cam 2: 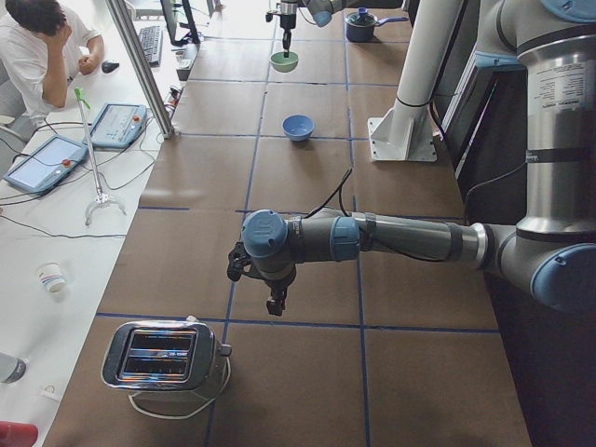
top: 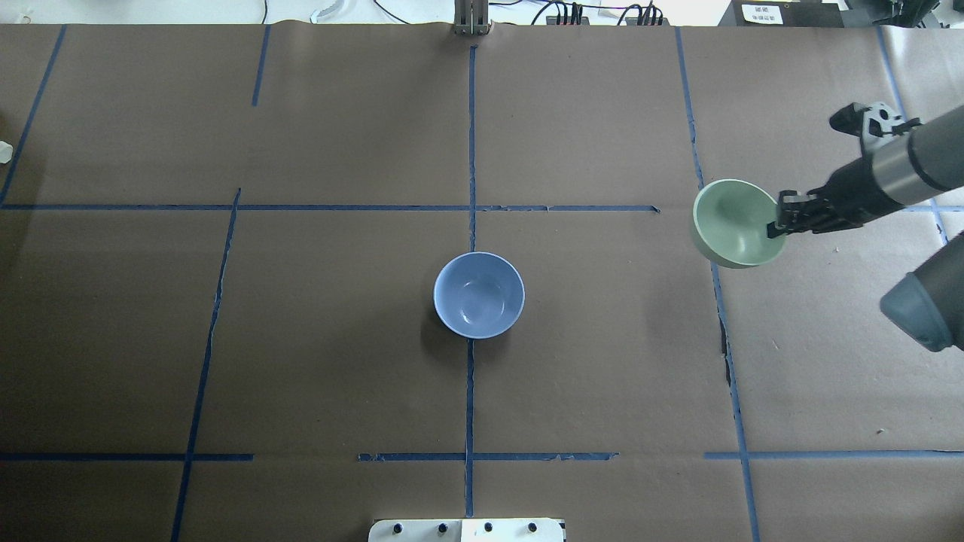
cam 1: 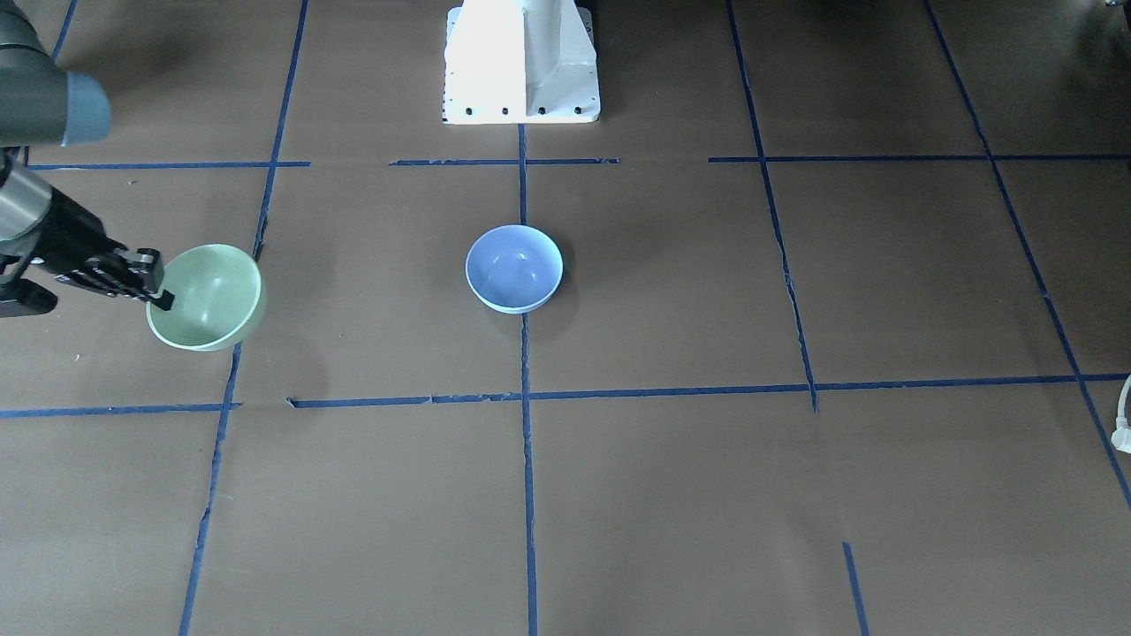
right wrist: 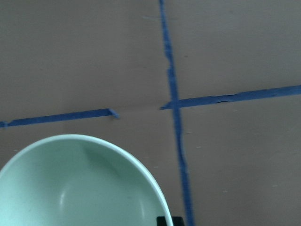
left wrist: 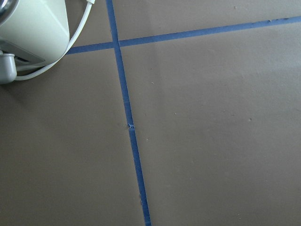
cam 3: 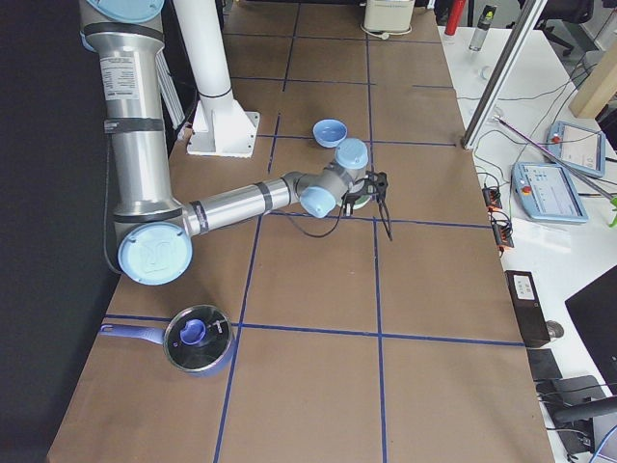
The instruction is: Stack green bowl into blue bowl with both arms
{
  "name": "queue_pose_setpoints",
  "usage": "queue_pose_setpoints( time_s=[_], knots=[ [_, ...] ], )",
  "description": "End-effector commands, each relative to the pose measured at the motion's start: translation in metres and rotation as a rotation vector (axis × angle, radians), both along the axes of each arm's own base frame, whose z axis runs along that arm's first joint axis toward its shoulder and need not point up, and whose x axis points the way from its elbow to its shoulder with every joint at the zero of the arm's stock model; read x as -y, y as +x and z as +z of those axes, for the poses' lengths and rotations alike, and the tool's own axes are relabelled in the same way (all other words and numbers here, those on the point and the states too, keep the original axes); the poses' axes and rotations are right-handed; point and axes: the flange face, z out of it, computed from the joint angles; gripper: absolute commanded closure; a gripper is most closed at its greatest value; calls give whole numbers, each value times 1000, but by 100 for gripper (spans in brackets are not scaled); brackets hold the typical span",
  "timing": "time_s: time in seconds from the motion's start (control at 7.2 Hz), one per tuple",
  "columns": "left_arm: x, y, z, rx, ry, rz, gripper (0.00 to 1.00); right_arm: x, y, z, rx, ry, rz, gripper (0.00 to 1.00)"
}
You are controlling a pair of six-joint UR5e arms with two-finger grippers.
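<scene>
My right gripper needs to let go of the green bowl inside the empty blue bowl on the centre tape line (cam 1: 512,261).
The pale mint-green bowl (top: 734,233) hangs tilted above the table at its right side, also in the front view (cam 1: 208,296) and the right wrist view (right wrist: 80,188). My right gripper (top: 779,222) is shut on its rim, one finger inside the bowl (cam 1: 162,296). The periwinkle-blue bowl (top: 479,295) stands upright and empty on the centre tape line (cam 1: 513,268), well to the left of the green bowl. My left gripper (cam 2: 276,305) shows only in the exterior left view, pointing down near a toaster, far from both bowls. I cannot tell whether it is open or shut.
A chrome toaster (cam 2: 163,358) with a white cord stands at the table's left end, also in the left wrist view (left wrist: 33,28). A lidded pot (cam 3: 198,338) sits at the right end. The white pedestal base (cam 1: 521,62) stands behind the blue bowl. Blue tape lines cross the brown table.
</scene>
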Motion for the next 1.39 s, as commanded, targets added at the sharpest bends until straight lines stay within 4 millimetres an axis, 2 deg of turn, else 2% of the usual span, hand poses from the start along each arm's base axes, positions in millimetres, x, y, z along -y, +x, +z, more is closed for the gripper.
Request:
queue_pose_setpoints(
  time_s=[0.0, 0.14, 0.28, 0.42, 0.56, 0.83, 1.25],
  knots=[
    [2, 0, 0, 0, 0, 0, 0, -20, -120, -154, -37, -168, 59, 100],
    [2, 0, -1, 0, 0, -1, 0, -51, -179, -194, -59, -195, 102, 98],
    [2, 1, -1, 0, 0, 0, 0, -76, -217, -206, -71, -200, 140, 97],
    [2, 0, -1, 1, 2, -1, 0, -90, -238, -206, -83, -212, 149, 97],
    [2, 0, -2, 1, 2, -2, 0, -100, -250, -201, -98, -199, 147, 96],
    [2, 0, -3, 0, 4, -2, 0, -107, -269, -189, -132, -195, 163, 95],
    [2, 0, -4, 1, 5, -2, 0, -105, -272, -187, -136, -189, 163, 72]
  ],
)
